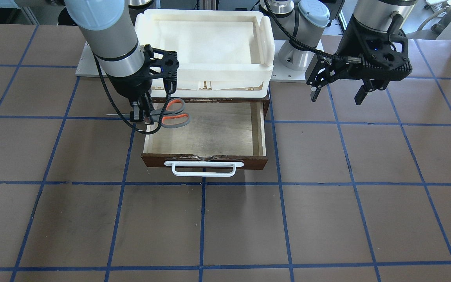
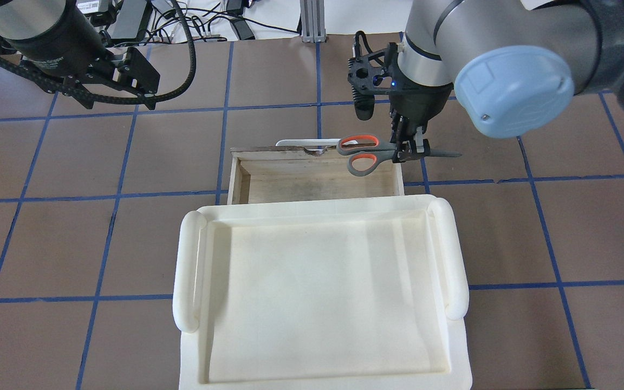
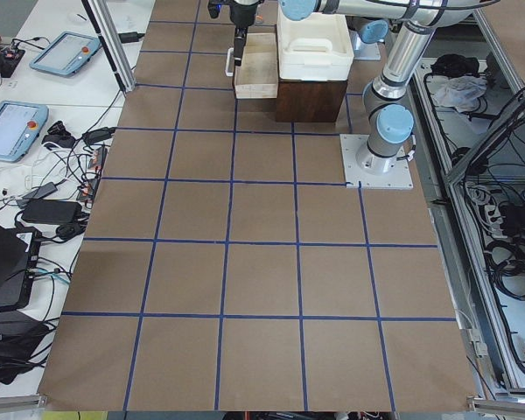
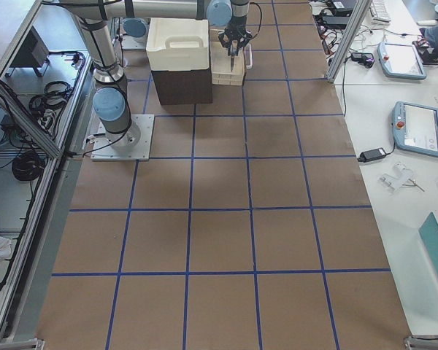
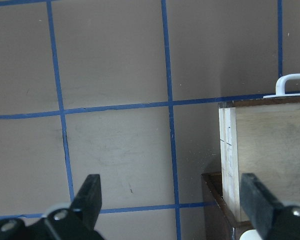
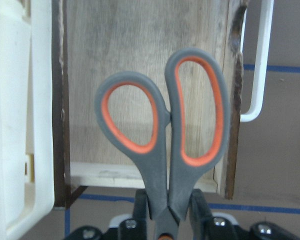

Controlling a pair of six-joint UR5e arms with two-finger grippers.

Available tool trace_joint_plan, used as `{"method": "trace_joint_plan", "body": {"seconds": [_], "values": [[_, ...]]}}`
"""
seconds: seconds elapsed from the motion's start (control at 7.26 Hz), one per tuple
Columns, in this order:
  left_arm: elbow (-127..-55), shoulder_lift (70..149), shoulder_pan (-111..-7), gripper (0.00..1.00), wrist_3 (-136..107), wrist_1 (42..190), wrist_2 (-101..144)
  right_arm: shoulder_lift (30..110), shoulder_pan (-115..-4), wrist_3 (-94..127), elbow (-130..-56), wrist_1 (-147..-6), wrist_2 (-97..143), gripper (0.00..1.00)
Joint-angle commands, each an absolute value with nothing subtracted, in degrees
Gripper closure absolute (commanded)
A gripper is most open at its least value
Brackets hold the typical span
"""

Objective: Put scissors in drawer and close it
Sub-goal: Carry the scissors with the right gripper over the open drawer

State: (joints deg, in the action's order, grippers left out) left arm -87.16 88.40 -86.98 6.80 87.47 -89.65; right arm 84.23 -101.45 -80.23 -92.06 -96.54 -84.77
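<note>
My right gripper has the scissors. It will let go of them on the middle of the pale drawer's bottom (image 1: 205, 127) (image 6: 142, 62), halfway between the sides.
The scissors (image 1: 172, 113), grey handles lined orange-red, are held level in my right gripper (image 1: 141, 113), which is shut on them near the pivot. The handles hang over the open drawer (image 1: 210, 133) by its side wall, and the blades stick out past that wall over the table. The same shows in the overhead view: scissors (image 2: 363, 154), right gripper (image 2: 409, 151), drawer (image 2: 312, 181). In the right wrist view the scissors (image 6: 162, 135) hang above the pale drawer floor (image 6: 115, 50). My left gripper (image 1: 337, 96) is open and empty, off to the drawer's other side, with its fingers (image 5: 90, 195) spread.
A white plastic tray (image 1: 210, 68) sits on top of the dark brown cabinet (image 3: 311, 101), behind the pulled-out drawer. The drawer's white bar handle (image 1: 204, 169) faces away from the robot. The brown table (image 1: 327, 219) has a blue tape grid.
</note>
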Motion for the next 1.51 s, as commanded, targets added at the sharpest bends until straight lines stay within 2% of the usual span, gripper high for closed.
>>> {"method": "trace_joint_plan", "body": {"seconds": [0.0,0.83,1.24,1.38], "values": [[-87.19,88.51,-87.01,0.0,6.77,87.19,-89.65,82.62,-105.71,-72.1,-91.94,-98.61,-83.31,1.0],[-87.19,88.59,-87.01,0.0,6.77,87.19,-89.65,74.71,-114.6,-59.59,-87.45,-101.43,-88.13,0.99],[-87.28,88.59,-87.01,0.0,6.94,87.19,-89.56,73.83,-114.78,-59.77,-87.63,-101.95,-88.42,0.89],[-87.28,88.59,-87.01,0.0,7.12,87.19,-89.65,73.83,-114.79,-59.85,-87.71,-101.95,-88.33,0.88]]}}
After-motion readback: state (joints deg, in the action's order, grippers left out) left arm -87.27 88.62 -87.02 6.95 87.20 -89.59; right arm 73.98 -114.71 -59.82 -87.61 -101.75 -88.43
